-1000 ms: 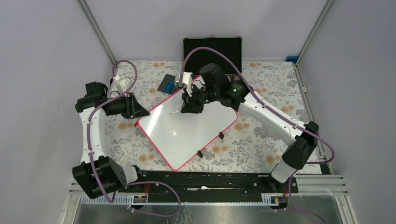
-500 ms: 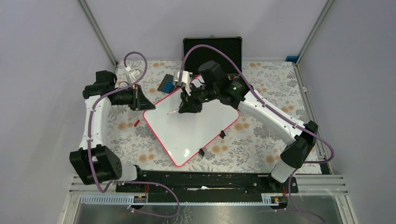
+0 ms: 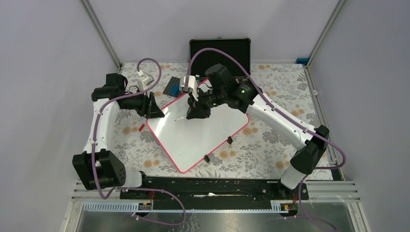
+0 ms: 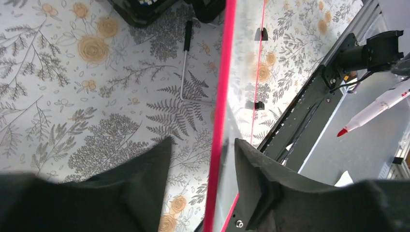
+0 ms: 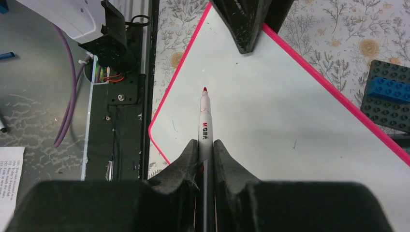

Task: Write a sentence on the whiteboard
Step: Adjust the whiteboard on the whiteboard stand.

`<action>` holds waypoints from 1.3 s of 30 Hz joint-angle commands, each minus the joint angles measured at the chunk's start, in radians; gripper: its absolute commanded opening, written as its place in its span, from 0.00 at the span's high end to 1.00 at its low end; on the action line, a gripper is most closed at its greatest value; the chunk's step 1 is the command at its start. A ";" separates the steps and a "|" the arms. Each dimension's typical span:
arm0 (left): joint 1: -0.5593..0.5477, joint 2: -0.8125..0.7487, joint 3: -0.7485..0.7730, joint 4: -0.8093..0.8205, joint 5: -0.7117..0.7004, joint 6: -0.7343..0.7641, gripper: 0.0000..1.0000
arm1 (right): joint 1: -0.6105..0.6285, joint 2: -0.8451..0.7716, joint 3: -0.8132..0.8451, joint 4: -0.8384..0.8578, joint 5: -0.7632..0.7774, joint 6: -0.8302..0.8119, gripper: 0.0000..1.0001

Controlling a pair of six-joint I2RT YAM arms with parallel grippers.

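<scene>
The left gripper's finger reaches over the writing side of the whiteboard near the whiteboard's corner, so the robot's left gripper should pull back and pinch just the pink-red frame [image 3: 149, 119] before the robot writes.
The whiteboard [image 3: 198, 135] lies skewed on the floral table, white with a pink-red frame. No sentence is on it; its face [image 5: 280, 96] is blank apart from tiny specks. My right gripper [image 3: 194, 112] hangs over the board's far part, shut on a white marker [image 5: 205, 125] whose red tip points at the surface, slightly above it. My left gripper [image 3: 155, 112] is at the board's left corner. Seen from the left wrist, its jaws [image 4: 203, 145] stand open and straddle the pink frame edge [image 4: 223, 87], one finger under the board and one over it.
A black case [image 3: 220, 50] stands open at the back. A dark plate with blue bricks [image 3: 172, 87] lies beside the board's far corner. A small red cap [image 3: 141, 128] rests left of the board. Two black clips [image 3: 229, 140] sit on its right edge. A thin black-handled tool [image 4: 186, 58] lies nearby.
My left arm has swung right and forward to the board's left corner. The board has shifted a little to the right, uncovering the red cap. The right gripper has barely moved.
</scene>
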 commanded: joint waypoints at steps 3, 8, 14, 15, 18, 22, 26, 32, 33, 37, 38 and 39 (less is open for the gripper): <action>0.073 -0.112 -0.021 0.066 -0.044 -0.066 0.39 | 0.007 -0.030 0.031 0.018 0.010 -0.026 1.00; 0.147 -0.135 -0.042 0.002 0.019 -0.034 0.41 | 0.012 -0.016 0.052 0.054 0.009 0.000 1.00; 0.153 -0.157 -0.060 0.001 0.048 -0.035 0.52 | 0.056 0.009 0.037 0.131 0.075 0.025 1.00; 0.154 -0.155 -0.062 0.001 0.049 -0.038 0.54 | 0.060 0.015 0.032 0.143 0.085 0.034 1.00; 0.154 -0.146 -0.070 -0.005 0.059 -0.029 0.62 | 0.073 0.028 0.026 0.171 0.099 0.052 1.00; 0.156 -0.149 -0.078 -0.004 0.063 -0.029 0.73 | 0.102 0.044 0.019 0.184 0.131 0.054 1.00; 0.157 -0.158 -0.089 -0.005 0.064 -0.021 0.84 | 0.136 0.057 -0.010 0.203 0.179 0.049 1.00; 0.157 -0.162 -0.103 0.011 0.051 -0.018 0.93 | 0.143 0.074 -0.011 0.217 0.197 0.060 1.00; 0.157 -0.161 -0.105 0.010 0.053 -0.013 0.94 | 0.143 0.077 -0.010 0.221 0.206 0.061 1.00; 0.157 -0.158 -0.105 0.009 0.056 -0.003 0.96 | 0.143 0.092 -0.008 0.240 0.247 0.057 1.00; 0.157 -0.157 -0.105 0.009 0.057 -0.003 0.96 | 0.144 0.098 -0.009 0.245 0.252 0.057 1.00; 0.157 -0.157 -0.105 0.009 0.057 -0.002 0.96 | 0.143 0.102 -0.011 0.247 0.257 0.057 1.00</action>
